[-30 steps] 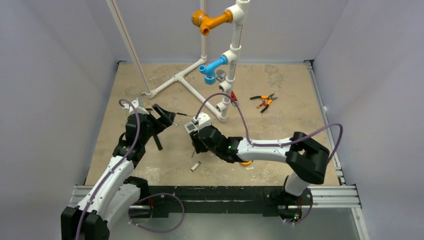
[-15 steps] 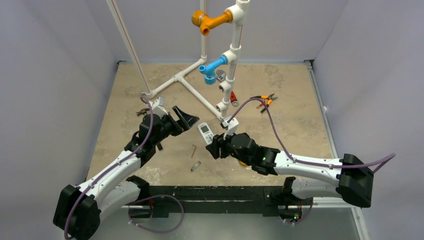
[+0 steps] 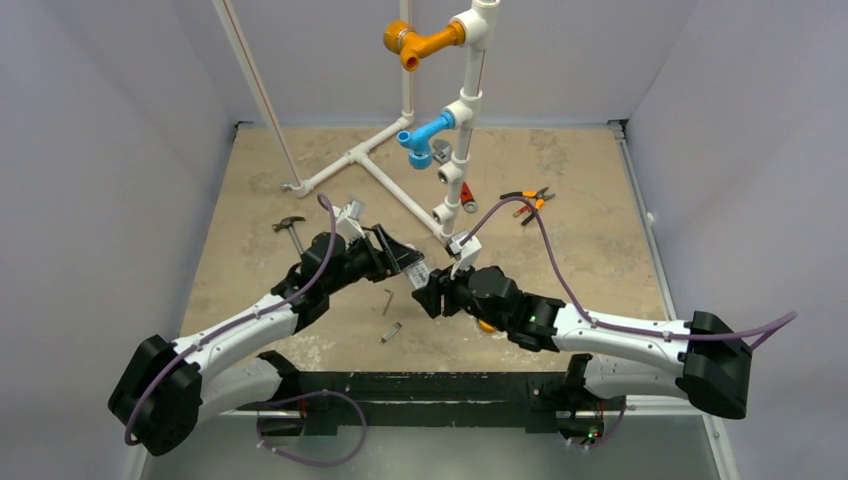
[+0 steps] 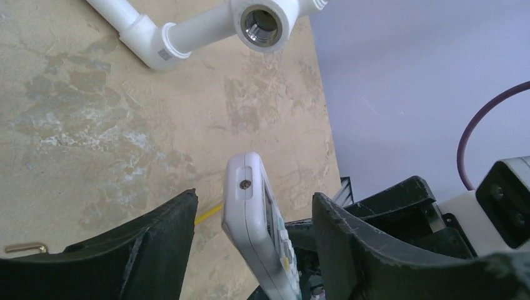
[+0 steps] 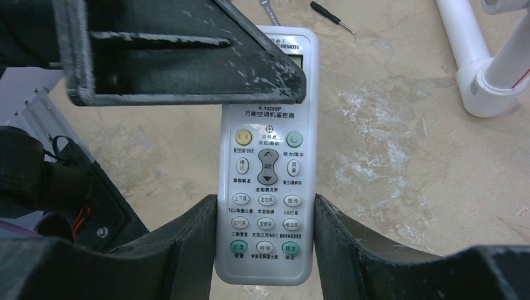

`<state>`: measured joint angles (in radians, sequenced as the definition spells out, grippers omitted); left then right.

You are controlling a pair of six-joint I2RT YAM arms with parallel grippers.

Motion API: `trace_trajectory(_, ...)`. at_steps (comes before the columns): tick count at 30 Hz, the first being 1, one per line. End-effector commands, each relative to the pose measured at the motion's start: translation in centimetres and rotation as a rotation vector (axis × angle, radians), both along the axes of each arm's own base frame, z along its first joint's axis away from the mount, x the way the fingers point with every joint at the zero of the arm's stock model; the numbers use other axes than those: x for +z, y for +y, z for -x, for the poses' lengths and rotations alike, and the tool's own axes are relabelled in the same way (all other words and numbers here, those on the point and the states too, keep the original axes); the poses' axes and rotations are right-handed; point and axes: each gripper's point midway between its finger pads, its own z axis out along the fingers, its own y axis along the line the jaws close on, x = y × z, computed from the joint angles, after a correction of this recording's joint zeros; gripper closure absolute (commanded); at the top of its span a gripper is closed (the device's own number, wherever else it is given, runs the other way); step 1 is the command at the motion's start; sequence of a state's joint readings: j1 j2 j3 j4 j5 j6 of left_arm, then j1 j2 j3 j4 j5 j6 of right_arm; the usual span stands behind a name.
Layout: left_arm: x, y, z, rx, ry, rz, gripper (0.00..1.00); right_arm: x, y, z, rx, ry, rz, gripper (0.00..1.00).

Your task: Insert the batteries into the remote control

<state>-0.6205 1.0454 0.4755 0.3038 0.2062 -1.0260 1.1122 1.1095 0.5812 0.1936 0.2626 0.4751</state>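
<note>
The robot's right gripper holds the remote control's side edges with the buttons up, so it should take its lower end (image 5: 264, 264) across the faces of the remote control and flip it.
The white remote control (image 3: 415, 268) is held above the table, buttons facing the right wrist camera (image 5: 265, 169). My right gripper (image 5: 265, 203) is shut on its lower end, both pads pressed against its side edges. My left gripper (image 4: 255, 197) straddles the top end of the remote control (image 4: 253, 212), one finger on each face. A gap shows on both sides, so it is open and not touching. In the top view the left gripper (image 3: 398, 258) and the right gripper (image 3: 432, 292) meet at the remote. The batteries are out of view.
A white PVC pipe frame (image 3: 400, 195) with blue and orange fittings stands behind. A hammer (image 3: 290, 228), a hex key (image 3: 388, 300), a small grey piece (image 3: 390, 332), pliers (image 3: 527, 203) and a red-handled tool (image 3: 468, 192) lie on the table. An orange tape measure (image 3: 488, 325) sits under the right arm.
My left arm has swung right to the remote and its jaws have narrowed around the top end. My right arm first carried the remote rightward, then held still.
</note>
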Motion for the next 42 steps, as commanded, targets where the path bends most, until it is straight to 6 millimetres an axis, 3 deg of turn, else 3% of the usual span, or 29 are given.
trace_trajectory(1, 1.3, -1.3, -0.2, -0.031, -0.03, 0.058, 0.41, 3.0, 1.1, -0.1, 0.039, -0.055, -0.082, 0.85)
trace_trajectory(7, 1.7, -2.2, -0.4, -0.065, -0.037, 0.079, 0.71, 2.9, 0.5, 0.0, 0.035, -0.073, -0.08, 0.85)
trace_trajectory(9, 1.8, -2.4, -0.4, -0.076, -0.042, 0.081, 0.93, 2.8, 0.1, 0.0, 0.027, -0.08, -0.073, 0.82)
trace_trajectory(10, 1.8, -2.4, -0.4, -0.08, -0.046, 0.081, 1.0, 2.8, 0.0, 0.0, 0.026, -0.084, -0.071, 0.76)
trace_trajectory(15, 2.5, -2.5, -0.1, -0.099, -0.11, 0.114, 1.0, 4.2, -0.9, -0.1, 0.009, -0.122, -0.092, 0.38)
trace_trajectory(19, 3.0, -2.1, -0.2, -0.092, -0.157, 0.092, 1.0, 5.4, -2.2, -0.6, -0.049, -0.125, -0.128, 0.2)
trace_trajectory(27, 6.1, -1.3, 0.0, -0.078, -0.277, 0.158, 1.0, 5.7, -5.6, -2.8, -0.031, 0.015, -0.406, 0.19)
trace_trajectory(32, 7.8, -1.8, 0.6, -0.128, -0.308, 0.239, 1.0, 6.8, -5.0, -1.0, 0.142, 0.045, -0.574, 0.2)
trace_trajectory(36, 7.9, -2.0, 0.6, -0.139, -0.3, 0.261, 1.0, 8.1, -5.0, 0.1, 0.221, 0.03, -0.689, 0.2)
trace_trajectory(42, 8.5, -2.1, 0.9, -0.153, -0.317, 0.294, 1.0, 7.6, -4.4, 0.6, 0.274, 0.073, -0.749, 0.22)
